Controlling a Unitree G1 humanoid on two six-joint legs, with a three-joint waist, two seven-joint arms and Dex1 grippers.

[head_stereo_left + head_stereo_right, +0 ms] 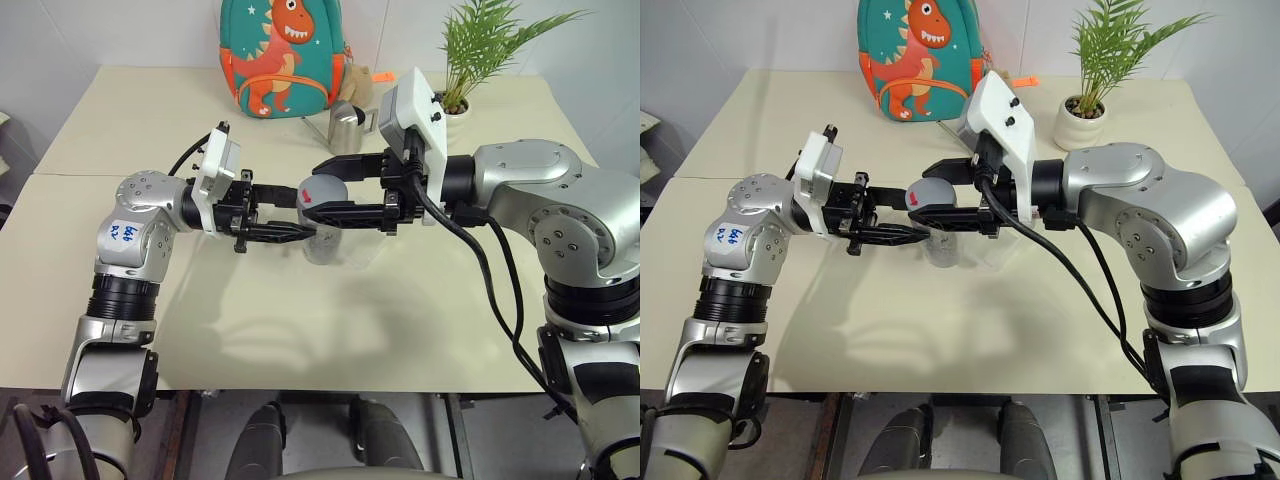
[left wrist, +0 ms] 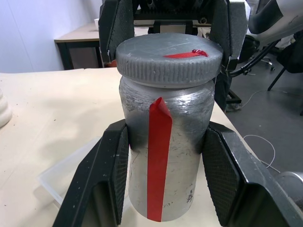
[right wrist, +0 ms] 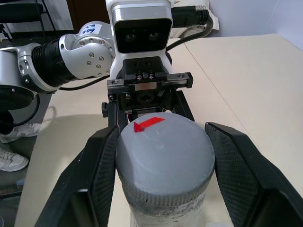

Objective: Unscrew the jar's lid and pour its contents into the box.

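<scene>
Next, my right gripper lets go of the grey lid beside the clear box, on the bare table (image 1: 456, 251) in front of the potted plant.
The jar (image 1: 322, 243), a silver-grey cylinder with a red strip (image 2: 159, 161) down its side, is held upright above the table. My left gripper (image 1: 300, 232) points level from the left and is shut on the jar's body (image 2: 170, 142). The grey ribbed lid (image 3: 163, 161), marked red on top, sits on the jar. My right gripper (image 1: 325, 190) reaches in from the right and is shut on the lid (image 1: 323, 192), one finger on each side. The clear box (image 2: 57, 177) lies on the table under and beside the jar. The contents are hidden inside the jar.
A green dinosaur backpack (image 1: 280, 55) stands at the table's back edge, with a steel pitcher (image 1: 345, 125) in front of it. A potted plant (image 1: 470, 60) is at the back right. The cream table (image 1: 300, 340) ends just in front of me.
</scene>
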